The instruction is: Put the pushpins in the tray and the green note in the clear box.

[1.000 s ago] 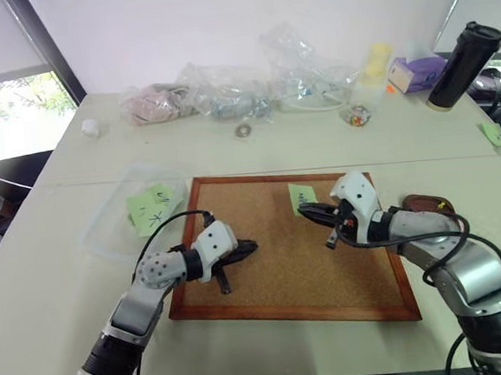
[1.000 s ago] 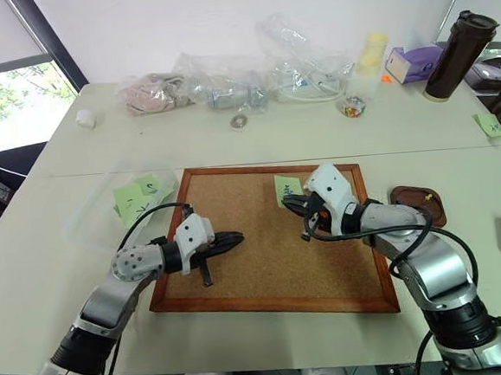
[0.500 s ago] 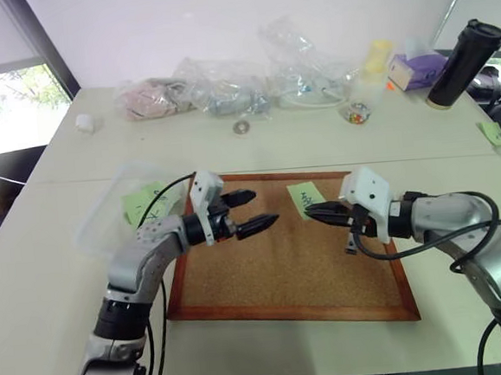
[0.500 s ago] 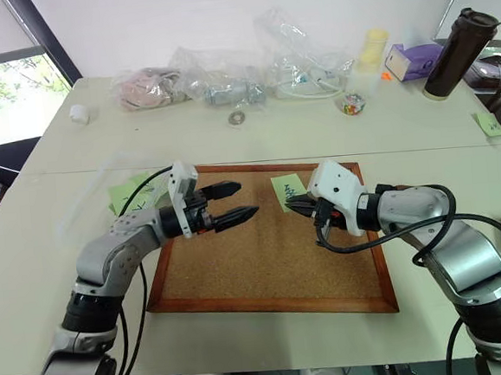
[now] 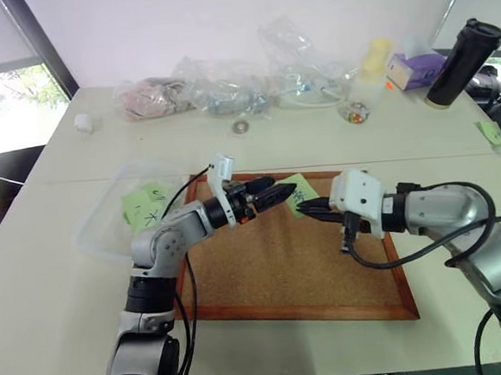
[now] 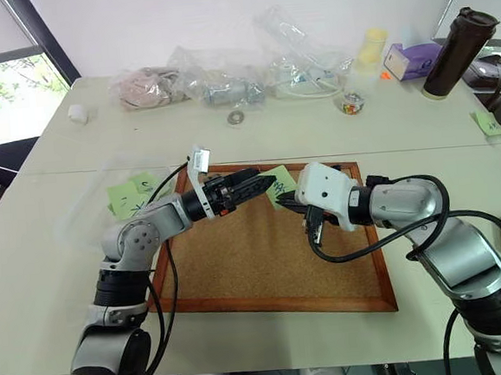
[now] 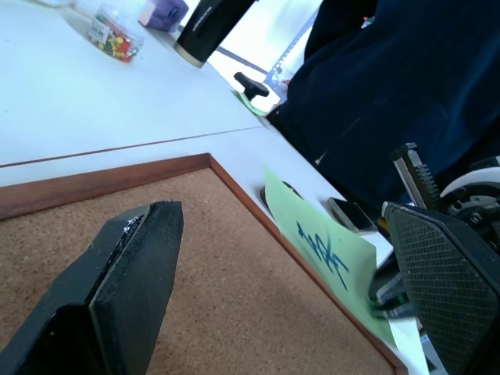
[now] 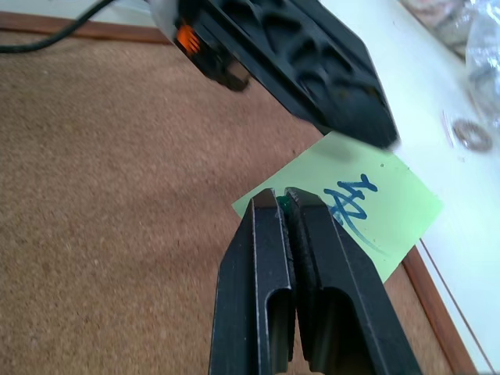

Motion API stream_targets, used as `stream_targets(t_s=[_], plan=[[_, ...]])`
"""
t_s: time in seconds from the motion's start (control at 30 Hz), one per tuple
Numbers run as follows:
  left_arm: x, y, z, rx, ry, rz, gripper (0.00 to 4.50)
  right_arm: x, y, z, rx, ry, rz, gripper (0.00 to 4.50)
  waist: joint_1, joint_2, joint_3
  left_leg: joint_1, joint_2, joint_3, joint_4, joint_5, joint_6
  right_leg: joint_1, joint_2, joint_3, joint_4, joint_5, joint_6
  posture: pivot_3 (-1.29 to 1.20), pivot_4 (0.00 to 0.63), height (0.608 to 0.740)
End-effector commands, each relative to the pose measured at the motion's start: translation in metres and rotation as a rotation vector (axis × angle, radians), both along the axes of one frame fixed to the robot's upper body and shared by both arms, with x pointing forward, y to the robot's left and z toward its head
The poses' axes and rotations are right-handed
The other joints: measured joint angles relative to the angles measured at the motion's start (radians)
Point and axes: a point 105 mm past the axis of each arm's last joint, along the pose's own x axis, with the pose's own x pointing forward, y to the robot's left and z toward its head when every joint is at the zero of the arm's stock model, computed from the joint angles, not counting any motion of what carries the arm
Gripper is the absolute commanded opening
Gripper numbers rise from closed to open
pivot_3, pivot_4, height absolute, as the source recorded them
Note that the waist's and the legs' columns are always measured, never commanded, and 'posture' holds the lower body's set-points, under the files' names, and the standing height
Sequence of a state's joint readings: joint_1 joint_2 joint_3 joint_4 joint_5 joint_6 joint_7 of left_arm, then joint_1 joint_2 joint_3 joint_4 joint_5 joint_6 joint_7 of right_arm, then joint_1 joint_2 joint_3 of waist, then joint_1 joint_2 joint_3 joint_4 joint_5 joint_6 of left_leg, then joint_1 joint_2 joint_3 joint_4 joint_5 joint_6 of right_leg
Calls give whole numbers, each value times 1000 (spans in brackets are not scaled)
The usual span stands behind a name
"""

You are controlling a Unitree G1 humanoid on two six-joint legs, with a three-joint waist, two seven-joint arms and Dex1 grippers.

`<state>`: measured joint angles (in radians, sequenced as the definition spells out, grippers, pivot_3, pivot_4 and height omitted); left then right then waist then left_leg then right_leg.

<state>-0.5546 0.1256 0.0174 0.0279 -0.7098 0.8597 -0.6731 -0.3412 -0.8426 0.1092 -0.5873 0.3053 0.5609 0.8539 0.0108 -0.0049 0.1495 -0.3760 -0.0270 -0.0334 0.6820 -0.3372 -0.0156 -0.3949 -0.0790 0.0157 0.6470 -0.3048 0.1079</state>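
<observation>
My right gripper will release the pushpin in the tray (image 5: 416,212) next to the corkboard, below where my forearm hangs.
The green note (image 5: 298,191) stands lifted and tilted over the far edge of the corkboard (image 5: 282,263), with dark handwriting on it. My right gripper (image 8: 280,197) is shut on a green pushpin stuck through the note's near corner. My left gripper (image 5: 281,190) reaches in level from the left, open, its fingers (image 7: 137,258) spread to either side of the note without touching it. The clear box (image 5: 106,225) lies left of the board with other green slips inside. My right forearm hides the tray in the head views. Coloured pushpins are in the small clear jar at the back of the table.
Clear plastic bags (image 5: 225,89) lie along the table's far side, with the small clear jar, a purple box (image 5: 415,70) and a black tumbler (image 5: 462,62). A metal ring (image 5: 241,127) lies behind the board. A person in dark clothing (image 7: 406,78) is to the right.
My left gripper has opened, risen and swung right across the corkboard up to the note. My right gripper has stayed shut at the note's corner and lifted a little.
</observation>
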Motion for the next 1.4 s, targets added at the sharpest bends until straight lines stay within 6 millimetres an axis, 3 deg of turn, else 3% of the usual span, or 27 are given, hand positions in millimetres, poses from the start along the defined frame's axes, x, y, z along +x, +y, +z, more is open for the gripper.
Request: stream_targets(t_s=[0.03,0.13,0.37,0.4,0.7,0.93,1.07,1.2,1.33,1.4], plan=[[-2,-8,11,-25,-26,-33,4486,-5,8,11,-6,-63,45,0,0,0,0,0,0,0,0,0,0,0,0,0,0,0,0,0,150,740],[-4,-10,11,-27,-23,-51,3610,-3,9,12,-7,-71,48,0,0,0,0,0,0,0,0,0,0,0,0,0,0,0,0,0,150,740],[-3,-9,11,-29,-18,-47,180,-4,13,13,-3,-74,58,0,0,0,0,0,0,0,0,0,0,0,0,0,0,0,0,0,150,740],[-3,-9,11,-29,-17,-45,32,-4,13,14,-2,-74,58,0,0,0,0,0,0,0,0,0,0,0,0,0,0,0,0,0,150,740],[0,-4,9,23,-62,-11,32,-2,13,24,33,-93,33,0,0,0,0,0,0,0,0,0,0,0,0,0,0,0,0,0,150,740],[4,3,3,68,-104,25,32,7,2,46,155,-99,-64,0,0,0,0,0,0,0,0,0,-1,0,0,0,0,0,0,0,150,740],[4,6,0,82,-113,39,32,11,-15,55,228,-87,-153,0,1,0,0,0,0,0,0,0,-1,0,0,0,0,0,0,0,150,740],[5,10,6,71,-127,58,32,20,-60,52,276,-63,-343,0,3,0,0,-1,0,0,0,0,-1,0,-1,0,0,0,0,0,150,740],[2,13,13,78,-164,67,32,22,-142,28,321,15,-648,0,5,0,0,-1,0,0,0,0,0,0,-1,0,0,0,0,0,150,740],[0,13,12,106,-193,60,32,21,-173,14,318,42,-759,0,2,0,0,-1,-1,0,0,0,0,0,-1,1,0,0,0,0,150,740]])
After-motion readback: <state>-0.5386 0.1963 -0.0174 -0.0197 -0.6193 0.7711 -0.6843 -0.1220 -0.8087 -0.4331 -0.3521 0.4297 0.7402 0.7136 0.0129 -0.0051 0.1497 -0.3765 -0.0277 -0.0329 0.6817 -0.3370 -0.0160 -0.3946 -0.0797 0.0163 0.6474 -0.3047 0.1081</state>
